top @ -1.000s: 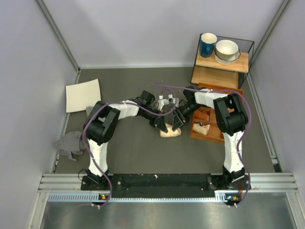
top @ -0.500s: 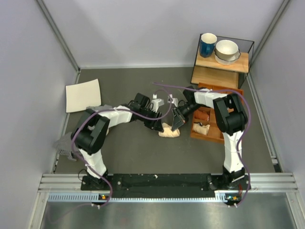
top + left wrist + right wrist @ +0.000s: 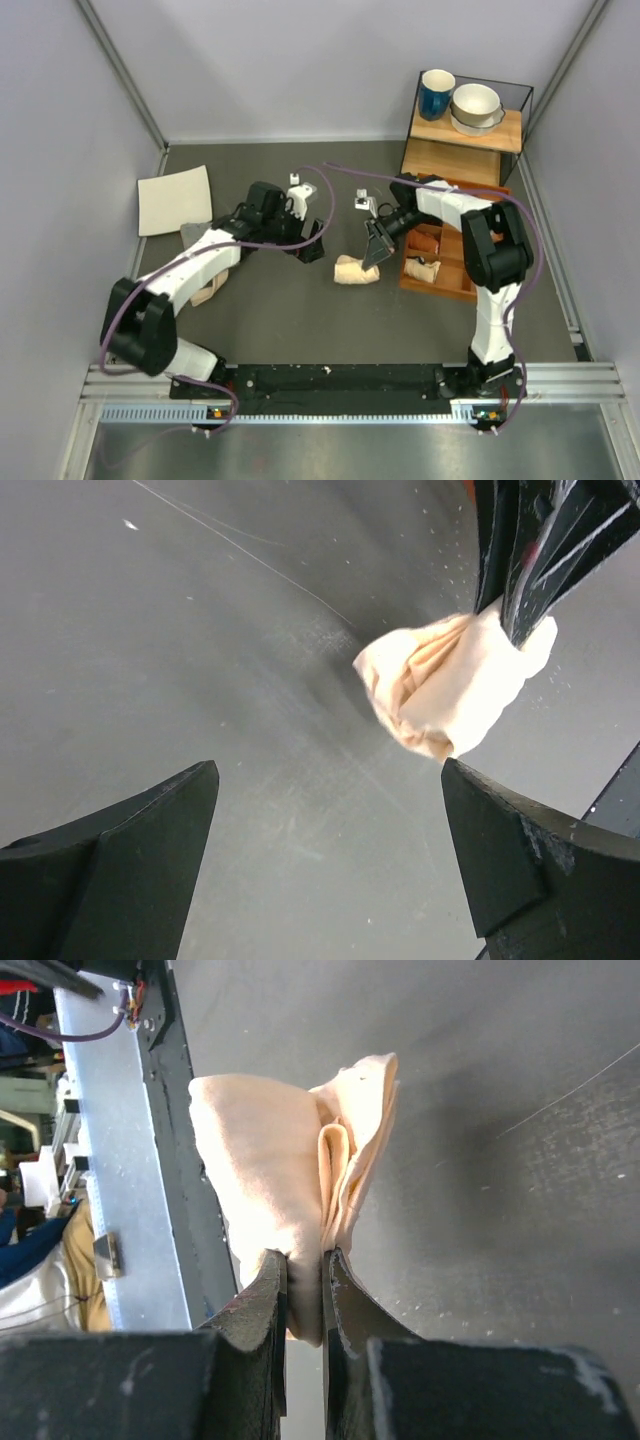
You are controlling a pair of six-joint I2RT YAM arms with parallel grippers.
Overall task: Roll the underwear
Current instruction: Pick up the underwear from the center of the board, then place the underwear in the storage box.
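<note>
I need to set the underwear with my right gripper into the wooden tray's corner compartment (image 3: 435, 188) beside the shelf, in the rolled cloths' row.
The underwear (image 3: 355, 271) is held as a short peach-beige roll just above the dark table, right of centre. My right gripper (image 3: 375, 254) is shut on its right end. In the right wrist view the folded cloth (image 3: 270, 1160) is pinched between the two fingers of that gripper (image 3: 305, 1285). My left gripper (image 3: 313, 246) stands wide open a little to the left of the roll, apart from it. The left wrist view shows the left gripper (image 3: 330, 850) with only bare table between its fingers, and the roll (image 3: 450, 685) lies beyond the gripper's right finger.
A white paper sheet (image 3: 175, 200) lies at the back left. A wooden tray (image 3: 432, 289) with rolled cloths sits right of the roll. Behind it is a shelf with a blue mug (image 3: 436, 93) and bowls (image 3: 475, 105). Another pale cloth (image 3: 207, 293) lies beside the left arm.
My left gripper has opened wide and drawn back to the left, away from the roll. My right gripper has shut on the roll's right end.
</note>
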